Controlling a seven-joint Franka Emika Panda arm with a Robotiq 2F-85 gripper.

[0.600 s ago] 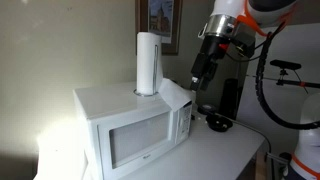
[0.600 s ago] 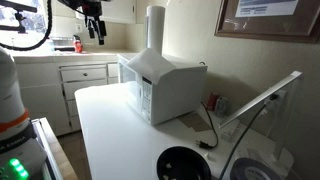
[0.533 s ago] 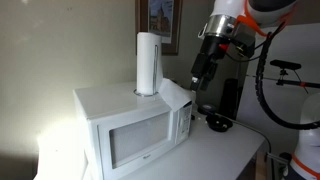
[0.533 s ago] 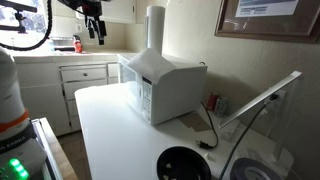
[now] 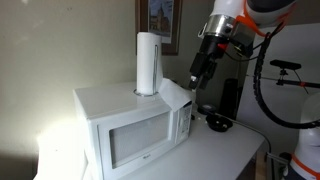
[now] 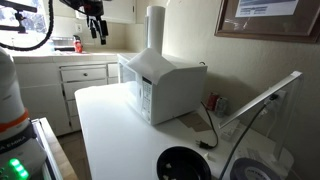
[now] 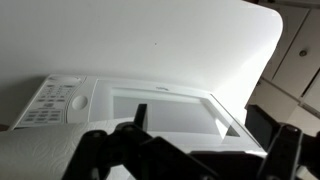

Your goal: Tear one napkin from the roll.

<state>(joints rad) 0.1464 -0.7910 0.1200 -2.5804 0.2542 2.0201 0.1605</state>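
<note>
The hanging napkin's upper edge (image 5: 171,82), close beside the roll, is the next place my gripper should go to and take hold.
The roll (image 5: 147,62) stands upright on top of the white microwave (image 5: 120,135); it also shows in the other exterior view (image 6: 156,28). One napkin (image 5: 176,97) hangs from its base, draped over the microwave's top corner and still joined to the roll. My gripper (image 5: 197,78) hovers well away from the napkin, out in front of the microwave and above it, fingers pointing down. In the wrist view my fingers (image 7: 205,135) stand wide apart with nothing between them, over the microwave's door (image 7: 160,110). A broad white surface fills the top of that view.
A dark round object (image 5: 217,123) and a tall black item (image 5: 229,98) stand on the white table (image 6: 120,140) beside the microwave. A camera on a bar is behind the arm. Kitchen cabinets (image 6: 85,85) and a desk lamp (image 6: 260,100) border the table.
</note>
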